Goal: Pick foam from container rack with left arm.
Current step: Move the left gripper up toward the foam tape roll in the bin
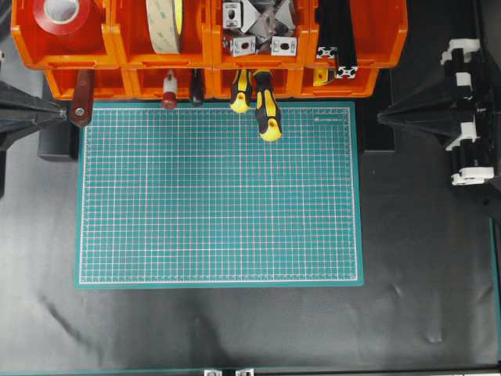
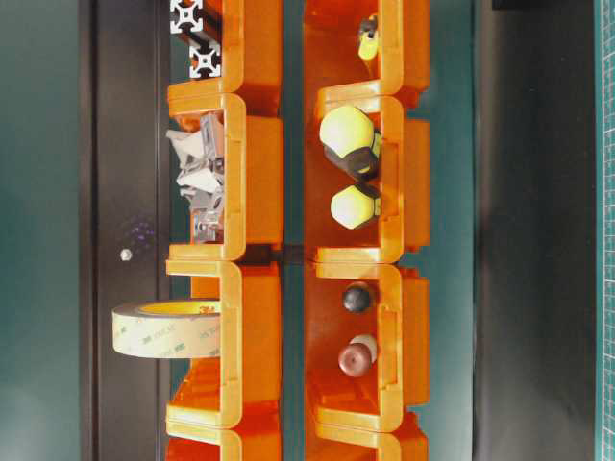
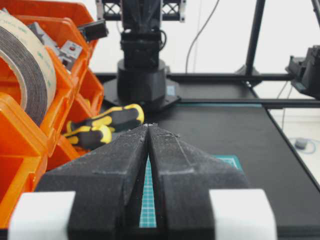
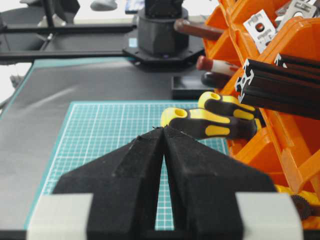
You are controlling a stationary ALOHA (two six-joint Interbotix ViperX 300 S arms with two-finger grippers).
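Observation:
Next, my left gripper goes to the top of the foam's beige ring [image 1: 162,8] [image 3: 14,29] and closes there, with one finger inside the foam's hole.
The foam [image 1: 164,23] stands on edge in the second bin from the left in the back row of the orange container rack [image 1: 117,56]. Its beige band [image 2: 168,328] sticks out above the bin rim. In the left wrist view the foam [image 3: 30,75] shows its dark grey face at the upper left, ahead and left of the jaws. My left gripper [image 1: 63,112] hovers at the mat's far left corner, shut and holding nothing, its tips [image 3: 149,126] touching. My right gripper [image 1: 381,116] rests off the mat's far right corner, shut and empty [image 4: 163,129].
A green cutting mat [image 1: 219,196] lies below the rack. Yellow-black screwdrivers [image 1: 266,110] poke from the front bins over the mat's edge. A red tape roll [image 1: 66,16], metal brackets [image 1: 258,27], black extrusions [image 1: 337,39] and a brown-handled tool [image 1: 81,102] fill other bins.

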